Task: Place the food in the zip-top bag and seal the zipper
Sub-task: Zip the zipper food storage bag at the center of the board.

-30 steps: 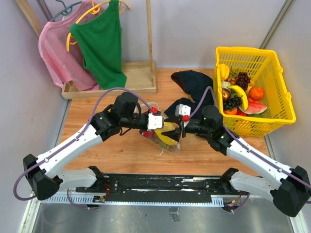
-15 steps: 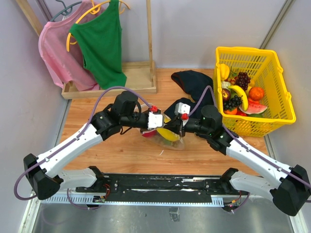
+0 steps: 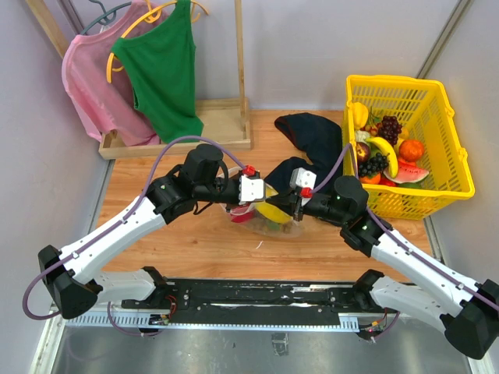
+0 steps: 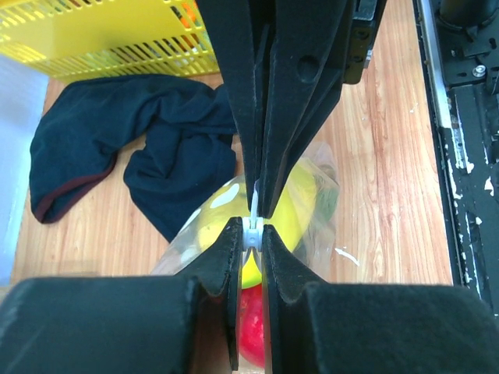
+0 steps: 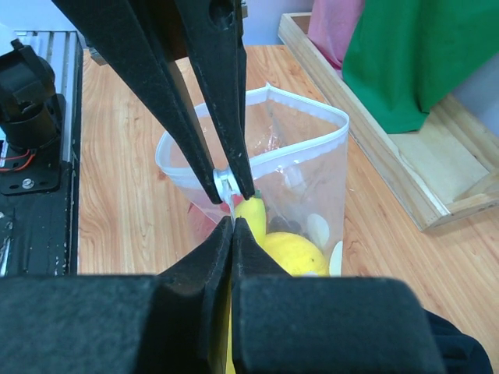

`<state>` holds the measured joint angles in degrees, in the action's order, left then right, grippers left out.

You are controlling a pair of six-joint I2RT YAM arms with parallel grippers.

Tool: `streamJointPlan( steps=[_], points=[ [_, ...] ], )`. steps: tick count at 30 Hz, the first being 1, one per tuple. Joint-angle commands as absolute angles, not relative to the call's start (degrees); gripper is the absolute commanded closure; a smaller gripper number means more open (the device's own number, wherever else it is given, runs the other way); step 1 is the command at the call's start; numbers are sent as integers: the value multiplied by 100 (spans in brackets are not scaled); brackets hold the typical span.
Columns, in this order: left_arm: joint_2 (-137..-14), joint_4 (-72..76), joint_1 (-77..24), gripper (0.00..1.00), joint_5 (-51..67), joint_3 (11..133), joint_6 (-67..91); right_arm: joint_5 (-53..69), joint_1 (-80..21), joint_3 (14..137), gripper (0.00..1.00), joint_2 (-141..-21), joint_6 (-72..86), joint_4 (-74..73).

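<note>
Both grippers pinch one bag corner and its opening gapes in a loop, so I need to take the bag's rim farther [image 5: 337, 126] along with my right gripper and pull the zipper straight.
The clear zip-top bag [image 3: 269, 218] hangs between both grippers over the wooden table. A yellow lemon [image 5: 292, 253], a banana tip [image 5: 251, 209] and a red apple [image 4: 251, 335] show through it. My left gripper [image 4: 251, 231] is shut on the white zipper [image 5: 312, 144] at the bag's near corner. Facing it, my right gripper [image 5: 232, 222] is shut on the bag's edge just below that pinch. Beyond the pinch the bag's mouth stands open in a loop. In the top view the left gripper [image 3: 263, 201] and right gripper [image 3: 285, 209] nearly touch.
A yellow lattice basket [image 3: 452, 167] with more fruit stands at the right. A dark navy cloth [image 3: 312, 136] lies behind the bag. At the back left is a wooden rack [image 3: 226, 125] with a green top [image 3: 164, 70] and a pink top [image 3: 93, 86].
My right gripper was open a second ago and has shut on the bag's edge. The right arm has drawn slightly to the right, and the bag now hangs between the two grippers.
</note>
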<state>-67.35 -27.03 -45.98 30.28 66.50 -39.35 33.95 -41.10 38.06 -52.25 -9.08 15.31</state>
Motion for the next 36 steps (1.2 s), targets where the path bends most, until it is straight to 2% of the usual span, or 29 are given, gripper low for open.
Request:
streamJointPlan(
  steps=[1,10,17,22,24,25,26,30,33,36],
  points=[
    [-6729,-3129,-4575,99,2456,6761,-3740,3028,-3977,3734,100,-4983,-833,1906],
    [-6674,-2803,-4562,100,2561,6736,-3654,3255,-3716,3670,100,-4921,-598,2059],
    [-6663,-2881,-4506,100,2160,6700,-3670,3158,-3402,3528,100,-4583,-493,2043],
    [-6557,-2694,-4500,100,2415,6670,-3715,3612,-3364,3645,99,-4693,-601,1974],
    [-6605,-2699,-4500,100,2589,6729,-3782,3896,-3361,3689,91,-4770,-611,2048],
    [-6632,-2698,-4500,100,2664,6756,-3808,4045,-3366,3730,91,-4819,-611,2055],
    [-6669,-2699,-4500,100,2731,6782,-3824,4182,-3362,3781,74,-4870,-628,2045],
    [-6848,-2715,-4500,100,2948,6916,-3865,4527,-3414,4013,50,-5130,-687,1947],
    [-6960,-2723,-4500,100,3100,7021,-3865,4619,-3502,4140,41,-5302,-739,1935],
    [-7019,-2708,-4500,100,3142,7078,-3859,4746,-3595,4266,38,-5472,-762,1867]
  ],
)
